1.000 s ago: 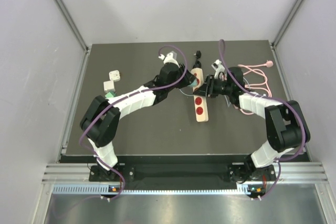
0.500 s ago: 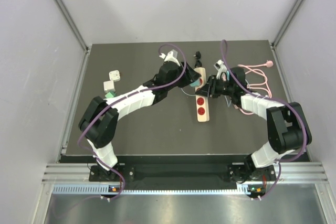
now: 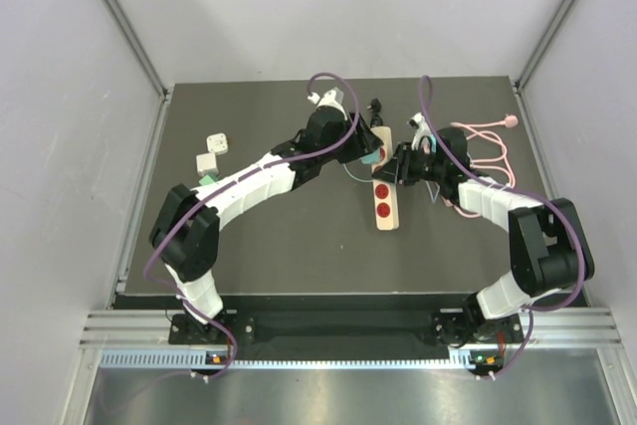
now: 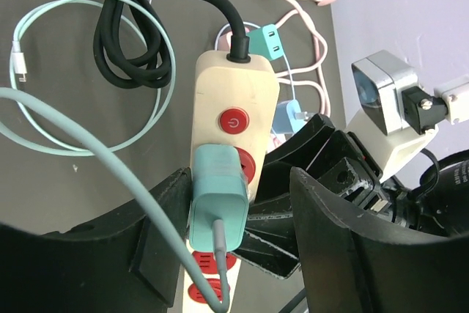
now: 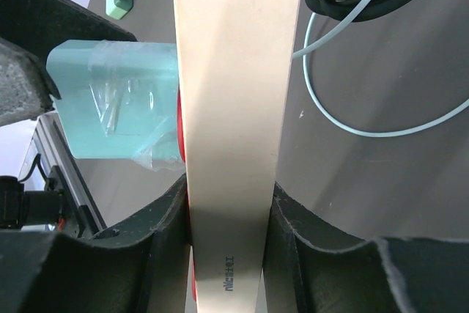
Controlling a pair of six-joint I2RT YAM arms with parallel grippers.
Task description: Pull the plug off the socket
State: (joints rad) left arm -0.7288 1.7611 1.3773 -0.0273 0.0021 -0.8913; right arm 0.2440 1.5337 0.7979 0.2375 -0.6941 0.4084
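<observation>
Next, I shift over and close on the plug's sides (image 4: 242, 214) before pulling, because the teal plug is off-center between the open fingers of my left gripper.
A cream power strip (image 3: 385, 204) with red sockets lies mid-table and also shows in the left wrist view (image 4: 234, 86). A teal plug (image 4: 218, 196) sits in its socket below the red switch, its teal cable trailing off. My left gripper (image 4: 240, 199) is open and straddles the plug; its left finger (image 4: 165, 218) is at the plug's side and the right finger (image 4: 330, 232) stands apart. In the top view the left gripper (image 3: 365, 153) partly hides the plug. My right gripper (image 5: 229, 210) is shut on the strip's (image 5: 234, 71) sides, with the plug (image 5: 113, 100) at left. It meets the strip from the right (image 3: 396, 168).
A coiled black cord (image 4: 124, 42) runs from the strip's far end. A thin teal cable (image 4: 157, 108) loops beside it. A pink cable (image 3: 483, 141) lies far right. White adapters (image 3: 214, 144) and a green one (image 3: 207, 179) lie at left. A small teal plug (image 4: 265, 40) lies beside the strip.
My left wrist has moved a little toward the far side and its gripper has opened over the plug. The right gripper stays clamped on the strip, shifted slightly right.
</observation>
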